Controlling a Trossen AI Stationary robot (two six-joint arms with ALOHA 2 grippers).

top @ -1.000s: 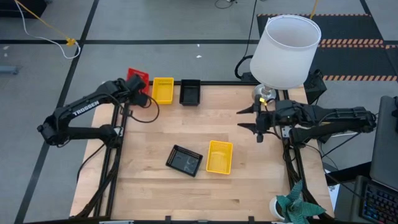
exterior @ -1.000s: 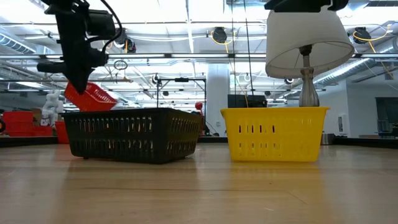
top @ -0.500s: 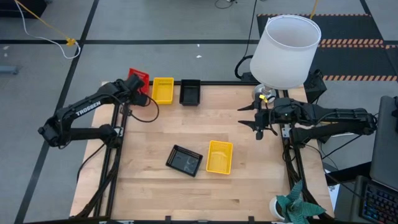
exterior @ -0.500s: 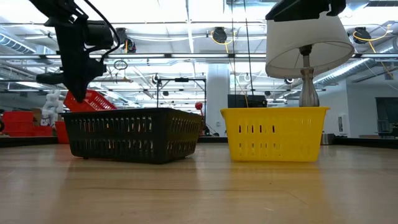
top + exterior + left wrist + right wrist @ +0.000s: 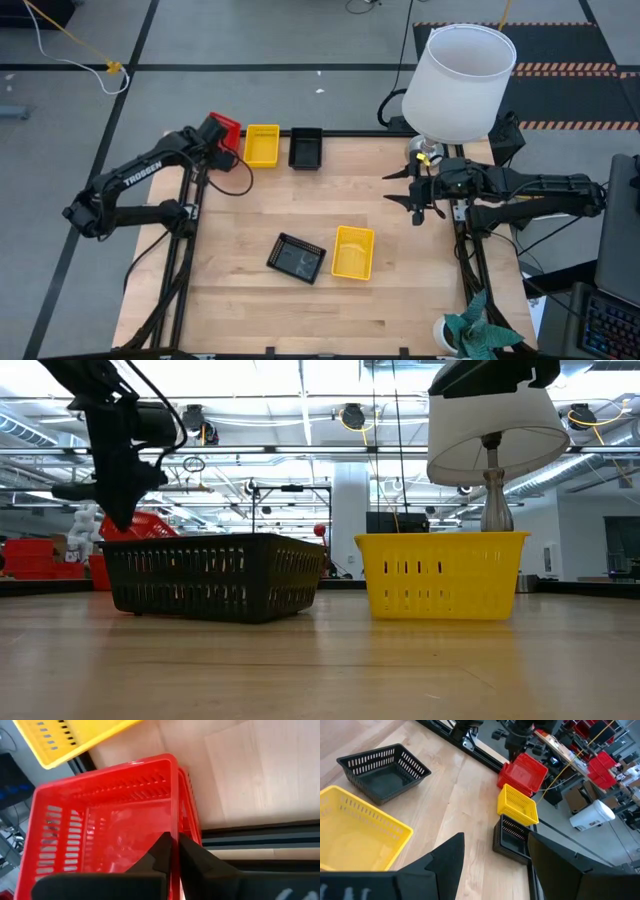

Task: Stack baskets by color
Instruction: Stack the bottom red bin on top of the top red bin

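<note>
The upper red basket sits tilted and crooked over the lower red basket, so the robot's left gripper, which already holds its side rim (image 5: 174,812), needs to lower it next, level it and settle it in.
My left gripper (image 5: 174,842) is shut on a red basket (image 5: 222,130) at the table's far left corner. The basket is held over a second red basket, whose rim (image 5: 187,800) shows just beside it. A yellow basket (image 5: 262,144) and a black basket (image 5: 305,147) stand in a row next to them along the far edge. Mid-table, another black basket (image 5: 297,257) and another yellow one (image 5: 352,251) rest on their bottoms. My right gripper (image 5: 415,190) hangs open above the table's right side, holding nothing. My left gripper pinches one side wall of the red basket (image 5: 175,827) at its rim, one finger (image 5: 161,851) inside the basket and one (image 5: 194,857) outside. The fingers come steeply from above. The basket sits mouth up, close over the lower red basket; whether it rests in it I cannot tell.
A lamp with a large white shade (image 5: 460,80) stands at the far right corner, close behind my right arm. A green plant (image 5: 478,335) sits at the near right corner. Bare wood lies along the near edge and between the two basket groups.
My left gripper has gone down toward the far left corner with the red basket. The basket was tipped and higher; it now sits lower and more level over the other red basket.
</note>
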